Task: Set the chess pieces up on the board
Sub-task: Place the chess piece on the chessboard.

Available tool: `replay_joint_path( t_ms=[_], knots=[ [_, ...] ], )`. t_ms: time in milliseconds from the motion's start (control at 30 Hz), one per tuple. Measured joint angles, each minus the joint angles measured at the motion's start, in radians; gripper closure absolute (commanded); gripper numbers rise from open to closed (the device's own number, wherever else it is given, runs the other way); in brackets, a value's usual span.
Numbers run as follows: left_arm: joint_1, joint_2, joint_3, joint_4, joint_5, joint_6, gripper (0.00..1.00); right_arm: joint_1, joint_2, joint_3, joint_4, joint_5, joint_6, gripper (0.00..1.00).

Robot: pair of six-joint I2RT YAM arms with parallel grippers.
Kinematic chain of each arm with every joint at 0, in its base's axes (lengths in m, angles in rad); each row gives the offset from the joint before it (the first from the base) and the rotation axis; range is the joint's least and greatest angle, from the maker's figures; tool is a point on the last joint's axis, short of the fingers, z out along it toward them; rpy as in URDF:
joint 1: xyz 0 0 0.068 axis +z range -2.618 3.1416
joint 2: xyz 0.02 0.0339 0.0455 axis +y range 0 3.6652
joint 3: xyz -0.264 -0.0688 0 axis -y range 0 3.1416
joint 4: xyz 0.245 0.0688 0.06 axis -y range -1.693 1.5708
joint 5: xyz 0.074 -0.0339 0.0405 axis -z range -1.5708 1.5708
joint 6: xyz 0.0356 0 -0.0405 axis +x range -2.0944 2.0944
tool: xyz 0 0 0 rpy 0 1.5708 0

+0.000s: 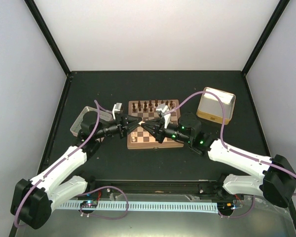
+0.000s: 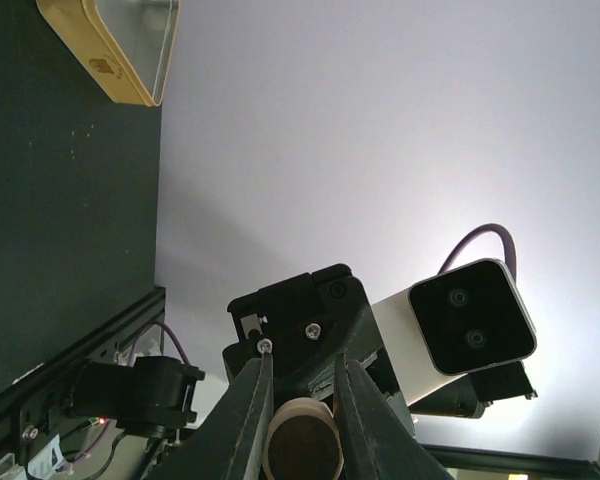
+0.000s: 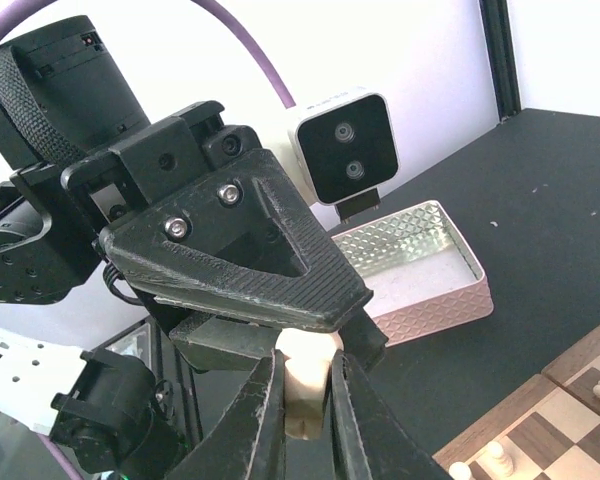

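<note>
Next, my right gripper sets the pale chess piece, now held high above the board, down on the dark near-row square (image 1: 170, 138) next to the empty near corner of the board.
The board (image 1: 155, 145) lies in the middle of the table, with dark pieces (image 1: 153, 104) along its far row. My left gripper (image 1: 136, 123) and right gripper (image 1: 147, 124) meet tip to tip high above it. A pale chess piece (image 1: 141, 123) sits between them. In the left wrist view the left gripper (image 2: 303, 360) closes on the piece's round base (image 2: 302, 445). In the right wrist view the right gripper (image 3: 305, 362) closes on the cream piece (image 3: 305, 395), and the left gripper's fingers (image 3: 250, 260) cover its far end. Pale pieces (image 3: 495, 455) stand on the board's corner (image 3: 570, 420).
A shallow patterned tray (image 1: 86, 121) lies left of the board and also shows in the right wrist view (image 3: 420, 290). A cream-yellow tin (image 1: 216, 104) sits at the back right and shows in the left wrist view (image 2: 110, 45). Black frame posts stand at the table's far corners.
</note>
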Motion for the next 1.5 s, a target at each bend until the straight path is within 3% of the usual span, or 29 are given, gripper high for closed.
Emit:
replay_joint_path(
  t_ms=[67,167,333,633,833,1100,1500],
  knots=[
    [0.0,-0.004,-0.007,0.011,-0.004,-0.011,0.84,0.001,0.0,0.0,0.0,-0.001,0.0,0.99],
    [-0.001,-0.005,-0.013,0.018,-0.006,-0.012,0.57,0.002,0.0,0.001,-0.002,0.003,0.019,0.99],
    [-0.001,-0.025,-0.014,-0.097,-0.043,0.121,0.41,-0.002,-0.007,0.085,-0.188,0.071,0.048,0.99],
    [0.014,-0.098,0.019,-0.475,-0.297,0.598,0.38,-0.055,0.024,0.362,-0.9,0.26,0.094,0.99],
    [0.014,-0.241,0.139,-0.708,-0.498,0.887,0.33,-0.097,0.141,0.39,-1.186,0.341,0.097,0.98],
    [0.014,-0.406,0.225,-0.89,-0.651,1.155,0.33,-0.1,0.346,0.48,-1.33,0.385,0.071,0.98],
    [0.014,-0.437,0.166,-0.967,-0.699,1.269,0.33,-0.106,0.535,0.555,-1.37,0.39,0.019,0.95]
  ],
)
